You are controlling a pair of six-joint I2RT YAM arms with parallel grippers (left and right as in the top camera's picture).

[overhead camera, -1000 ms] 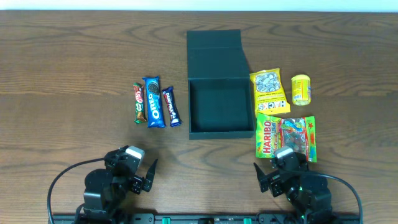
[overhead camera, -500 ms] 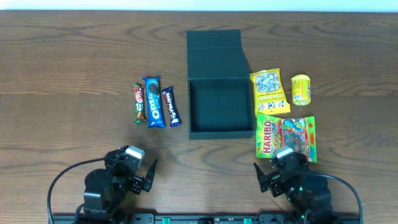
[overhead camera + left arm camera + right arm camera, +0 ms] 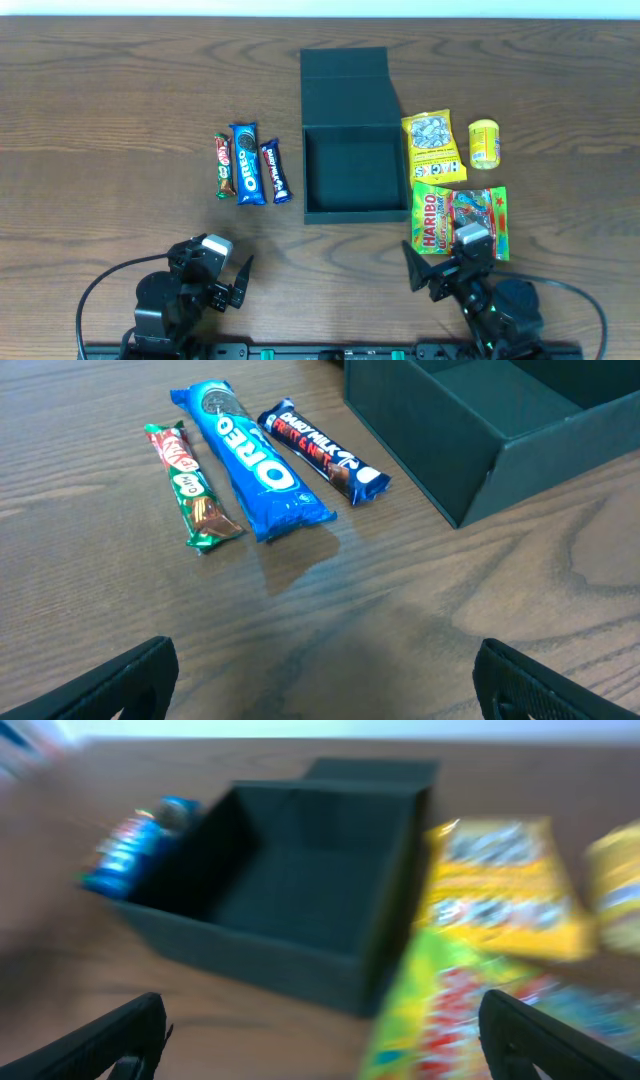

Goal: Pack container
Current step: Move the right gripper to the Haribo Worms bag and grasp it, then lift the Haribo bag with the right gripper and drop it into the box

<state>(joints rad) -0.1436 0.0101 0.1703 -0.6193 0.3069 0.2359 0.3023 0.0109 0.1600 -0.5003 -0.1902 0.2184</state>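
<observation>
My right gripper is to close next on the Haribo bag at the bag's red stripe [image 3: 452, 221], between the bag's lettering and its clear window.
The dark green container [image 3: 352, 170] stands open at the table's middle, its flap lid [image 3: 345, 85] laid back; it looks empty. It also shows in the left wrist view [image 3: 500, 420] and the right wrist view [image 3: 290, 890]. Left of it lie a green bar [image 3: 222, 165], an Oreo pack [image 3: 246, 164] and a dark chocolate bar [image 3: 275, 170]. Right of it lie a yellow Hacks bag [image 3: 434, 147], a small yellow tub [image 3: 485, 144] and a Haribo bag [image 3: 460, 220]. My left gripper [image 3: 235, 282] is open and empty near the front edge. My right gripper [image 3: 440, 270] is open, at the Haribo bag's near edge.
The brown wooden table [image 3: 120, 90] fills the overhead view. Black cables loop from both arm bases along the front edge. The right wrist view is blurred by motion.
My right arm has swung slightly, its wrist now further toward the Haribo bag. The left arm and all packets have not moved.
</observation>
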